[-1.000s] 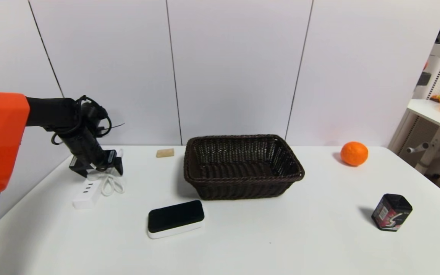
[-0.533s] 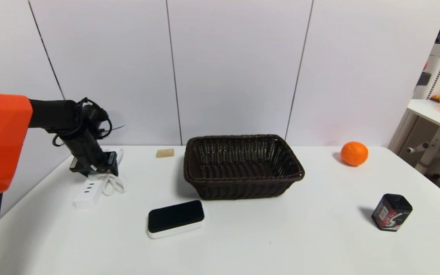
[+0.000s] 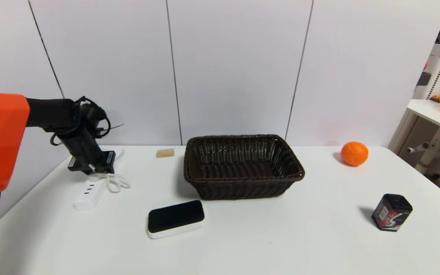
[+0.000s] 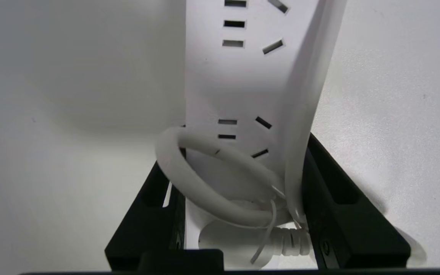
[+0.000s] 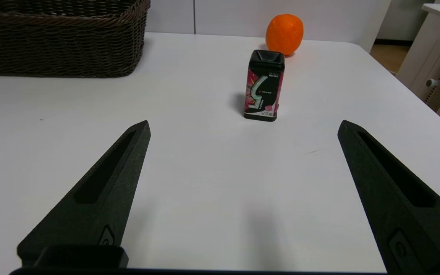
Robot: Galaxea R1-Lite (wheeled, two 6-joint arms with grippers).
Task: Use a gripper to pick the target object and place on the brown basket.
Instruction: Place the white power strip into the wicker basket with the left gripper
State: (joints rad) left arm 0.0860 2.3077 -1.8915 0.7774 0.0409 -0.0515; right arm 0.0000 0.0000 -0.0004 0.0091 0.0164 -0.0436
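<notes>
Next, my left gripper will bring the white power strip lengthwise over the brown basket and let it go above the basket's bottom (image 3: 236, 165), so that it drops in.
The long white power strip (image 3: 87, 193) lies at the table's left, its bundled white cord (image 3: 116, 182) beside its far end. My left gripper (image 3: 92, 168) is down over that far end. In the left wrist view the black fingers (image 4: 330, 198) press both sides of the strip (image 4: 243, 76), with the cord (image 4: 204, 191) pinched against it. The gripper (image 4: 245, 131) is shut on the strip, which rests on the table. The brown basket (image 3: 243, 179) stands empty at the centre, right of the strip. My right gripper (image 5: 243, 123) is open and empty, low over bare table.
A black-topped white block (image 3: 175, 218) lies in front of the basket's left corner. A small tan block (image 3: 165, 152) sits at the back. An orange (image 3: 354, 153) and a black can (image 3: 391, 212) stand on the right. A side table (image 3: 434, 110) stands beyond the right edge.
My left gripper's fingers have drawn together around the power strip's far end. The cord loops have shifted a little to the right. The right arm has not moved.
</notes>
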